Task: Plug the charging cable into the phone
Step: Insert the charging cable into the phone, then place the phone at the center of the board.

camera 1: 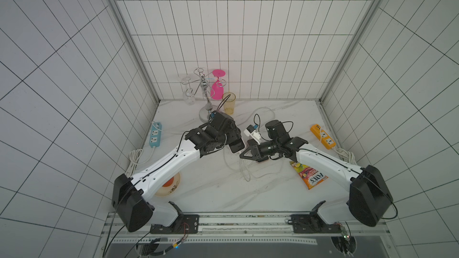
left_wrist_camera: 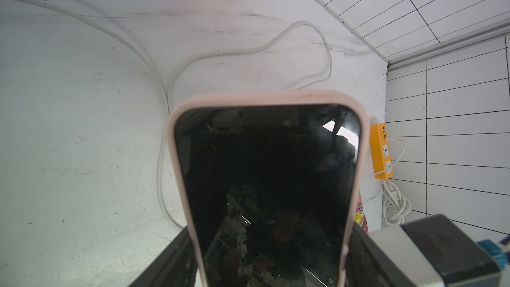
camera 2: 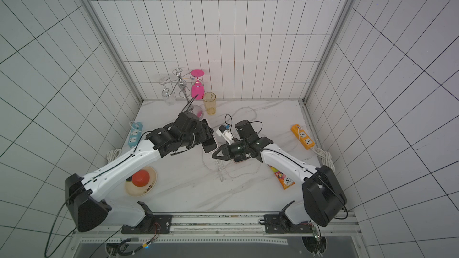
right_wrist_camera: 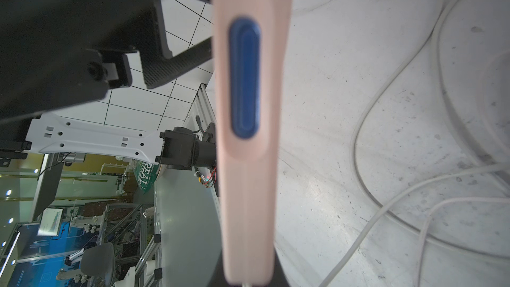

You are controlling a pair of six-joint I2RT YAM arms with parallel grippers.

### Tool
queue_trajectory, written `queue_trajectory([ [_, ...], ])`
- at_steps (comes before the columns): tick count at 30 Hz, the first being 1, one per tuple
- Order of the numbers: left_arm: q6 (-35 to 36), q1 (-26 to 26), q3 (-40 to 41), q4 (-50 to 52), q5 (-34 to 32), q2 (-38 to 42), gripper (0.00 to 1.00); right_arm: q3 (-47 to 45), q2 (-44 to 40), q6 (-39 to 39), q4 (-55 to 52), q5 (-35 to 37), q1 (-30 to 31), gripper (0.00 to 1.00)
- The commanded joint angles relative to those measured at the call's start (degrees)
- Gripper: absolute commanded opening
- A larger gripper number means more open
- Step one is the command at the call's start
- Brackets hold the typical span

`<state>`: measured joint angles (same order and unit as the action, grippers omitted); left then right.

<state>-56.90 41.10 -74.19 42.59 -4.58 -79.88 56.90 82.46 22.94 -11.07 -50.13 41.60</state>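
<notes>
I need to set the phone down flat with my left gripper and let go of it on the bare table (camera 1: 210,161) (left_wrist_camera: 85,204) between the plate and the white charging cable.
The phone (camera 1: 236,145) (camera 2: 208,145) has a dark screen and a pale pink case and is held tilted above the table's middle. My left gripper (camera 1: 232,140) (left_wrist_camera: 271,244) is shut on the phone (left_wrist_camera: 265,175), one finger on each long side. My right gripper (camera 1: 242,155) (camera 2: 214,155) is shut at the phone's lower end. In the right wrist view the phone (right_wrist_camera: 248,189) shows edge-on with a blue side button, and a small white bit sits at my right gripper (right_wrist_camera: 247,285). The white charging cable (camera 1: 244,170) (camera 2: 219,170) hangs from there to the table. Whether the plug sits in the port is hidden.
At the back stand a metal glass rack (camera 1: 206,95), a pink glass (camera 1: 218,88) and a yellow cup (camera 1: 229,104). A blue power strip (camera 1: 155,135) lies left, an orange one (camera 1: 323,136) right. A snack bag (camera 1: 310,176) and a plate (camera 2: 151,187) lie nearer the front.
</notes>
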Motion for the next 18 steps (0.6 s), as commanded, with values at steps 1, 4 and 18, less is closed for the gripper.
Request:
queue_trajectory([
  [1, 0.6, 0.8, -1.8, 4.7, 5.9, 0.7, 0.00, 3.1, -0.9, -1.3, 6.1, 3.2, -1.6, 0.14],
  [4, -0.9, -2.2, -3.0, 7.7, 3.6, 0.3, 0.00, 2.0, -2.1, -1.7, 4.6, 2.9, -1.7, 0.32],
  [18, -3.2, -11.4, 4.4, 10.6, 0.6, -8.3, 0.18, -8.5, -12.7, -2.0, 1.4, 6.3, -3.4, 0.57],
])
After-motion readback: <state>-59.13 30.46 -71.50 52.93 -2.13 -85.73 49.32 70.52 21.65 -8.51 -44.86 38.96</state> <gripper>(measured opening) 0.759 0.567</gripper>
